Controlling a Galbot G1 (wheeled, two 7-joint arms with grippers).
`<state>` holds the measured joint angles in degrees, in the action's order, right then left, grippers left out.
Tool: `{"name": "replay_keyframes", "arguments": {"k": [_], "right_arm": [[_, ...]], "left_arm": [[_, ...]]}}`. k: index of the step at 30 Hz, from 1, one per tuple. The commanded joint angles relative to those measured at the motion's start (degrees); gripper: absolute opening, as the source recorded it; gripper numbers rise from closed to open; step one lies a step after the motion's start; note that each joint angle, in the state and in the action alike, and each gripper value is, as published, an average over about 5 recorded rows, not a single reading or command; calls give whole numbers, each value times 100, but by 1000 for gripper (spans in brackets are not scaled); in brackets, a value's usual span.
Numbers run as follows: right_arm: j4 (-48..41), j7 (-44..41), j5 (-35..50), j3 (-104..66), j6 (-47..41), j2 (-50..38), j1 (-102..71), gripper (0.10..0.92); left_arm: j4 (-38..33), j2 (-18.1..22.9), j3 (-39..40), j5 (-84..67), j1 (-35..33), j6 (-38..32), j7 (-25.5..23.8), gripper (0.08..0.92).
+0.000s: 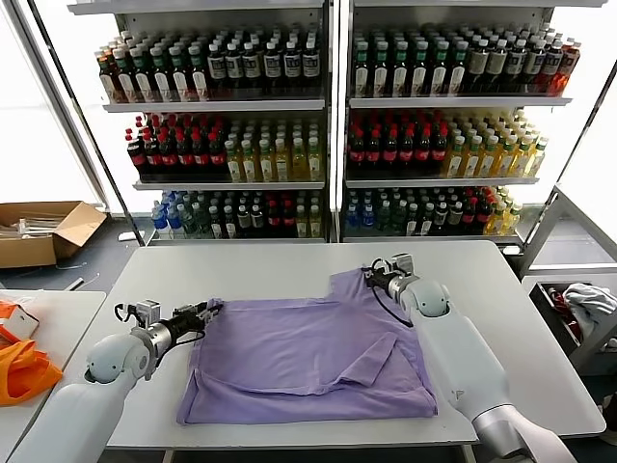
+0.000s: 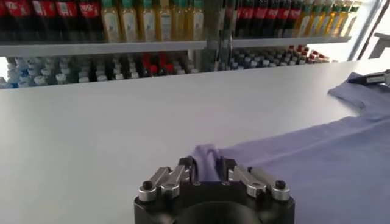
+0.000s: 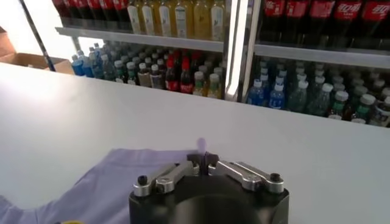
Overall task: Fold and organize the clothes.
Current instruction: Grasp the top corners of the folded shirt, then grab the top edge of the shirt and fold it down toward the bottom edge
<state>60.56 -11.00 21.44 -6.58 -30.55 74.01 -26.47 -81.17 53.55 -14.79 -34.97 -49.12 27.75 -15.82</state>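
Observation:
Next, I let go of the lavender T-shirt's far corner with my right gripper on the shirt's cart-side edge, level with the folded-over sleeve (image 1: 417, 364).
The lavender T-shirt (image 1: 299, 357) lies spread on the white table (image 1: 241, 265), plain side up, with one sleeve folded over near its right part. My left gripper (image 1: 209, 312) is shut on the shirt's far left corner; in the left wrist view (image 2: 207, 171) a bunch of lavender fabric (image 2: 317, 164) sits between the fingers. My right gripper (image 1: 371, 277) is shut on the shirt's far right corner; in the right wrist view (image 3: 202, 159) a small tip of fabric pokes out past the closed fingertips, and the shirt (image 3: 109, 182) trails off beside it.
Drink shelves (image 1: 328, 106) stand behind the table. An orange bag (image 1: 21, 367) lies on a side table at the left. A cardboard box (image 1: 43, 231) is on the floor at the left. A cart with a white-grey cloth heap (image 1: 590, 304) stands at the right.

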Motion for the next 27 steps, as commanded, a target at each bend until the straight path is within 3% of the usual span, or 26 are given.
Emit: {"name": "replay_keyframes", "arguments": {"k": [1,6,9,17,27], "right_arm": [[820,204,372,-53,-60,-25,-151,106],[2131,620,909,-152,-235,-232,-567,106],[2766,770,1133,-290,-259,-404,-900,106],[4233,938,1278,-926,-259,-831,-2181,106],[5761,784,736,-2288,-237,-1021,-4775,106]], "left_arm": [[-193,3,-63,-35,-55,-166,141,252],[-745,-41,-367,-182,-322,-274,386,118],[-1167,-111,-548,-243,-589,-303,434,87],[-2287,-252,-1102,-249,-1539,-439,822,86],[-3469,-246,-2078,133,-3631,-410,1067,85]]}}
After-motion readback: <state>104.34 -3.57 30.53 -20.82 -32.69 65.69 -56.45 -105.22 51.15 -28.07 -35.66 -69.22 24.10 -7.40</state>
